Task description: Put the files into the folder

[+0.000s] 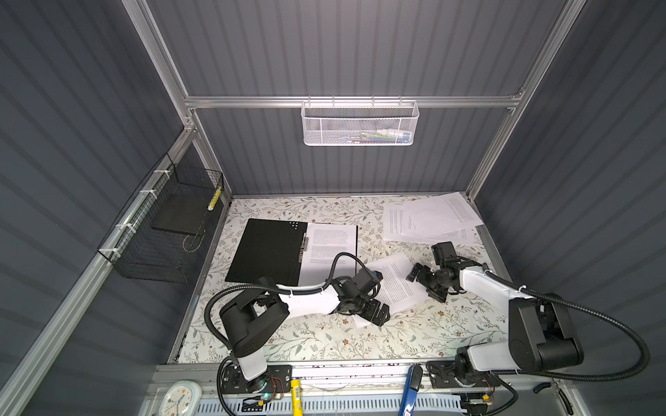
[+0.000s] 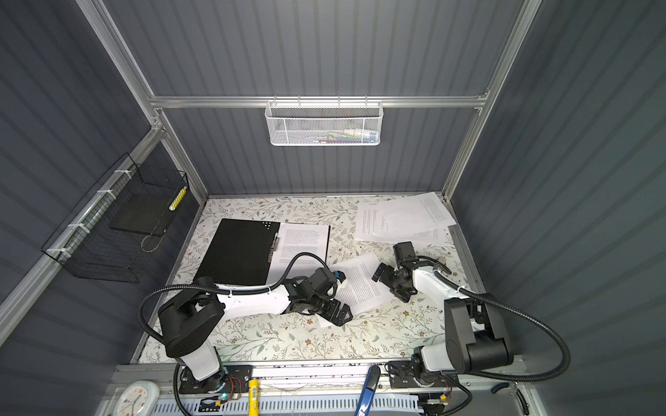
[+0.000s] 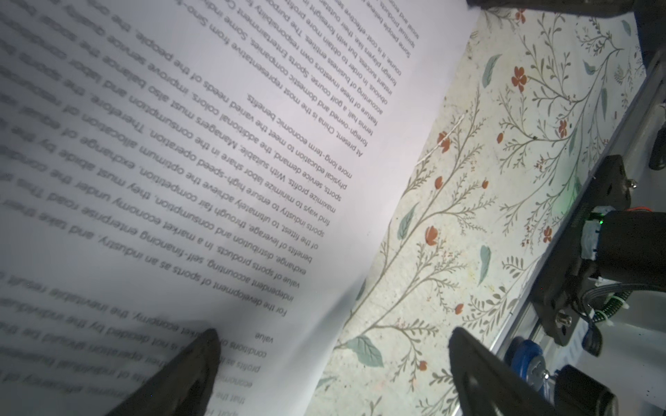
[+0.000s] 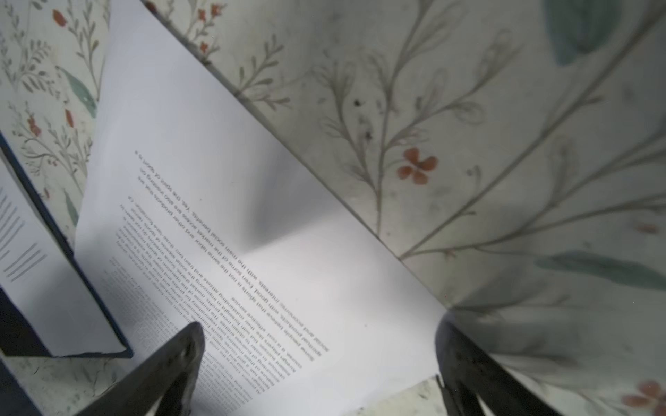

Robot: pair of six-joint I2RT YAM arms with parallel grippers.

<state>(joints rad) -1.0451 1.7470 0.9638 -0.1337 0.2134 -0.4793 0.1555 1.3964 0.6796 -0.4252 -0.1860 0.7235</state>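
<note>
My right gripper should close next on the edge of the loose sheet (image 1: 421,284) (image 4: 371,233) that is nearest my base, close to the sheet's right corner there.
The folder (image 1: 270,252) (image 2: 241,252) lies open at the back left of the table, black inside up, and one printed sheet (image 1: 331,248) rests on its right half. A loose sheet of the files (image 1: 396,284) (image 2: 360,284) lies askew in the middle, between both grippers. My left gripper (image 1: 382,315) (image 3: 333,335) is open at its near corner, one finger over the paper (image 3: 180,144) and one over the table. My right gripper (image 1: 424,287) (image 4: 320,326) is open and straddles the sheet's (image 4: 216,216) right corner. More files (image 1: 429,219) are piled at the back right.
The folder's blue edge (image 4: 54,223) lies close beside the loose sheet. A white mesh basket (image 1: 360,124) hangs on the back wall and a black wire basket (image 1: 162,223) on the left wall. A clock (image 1: 180,398), a yellow marker (image 1: 296,392) and a blue stapler (image 1: 411,389) lie at the front rail.
</note>
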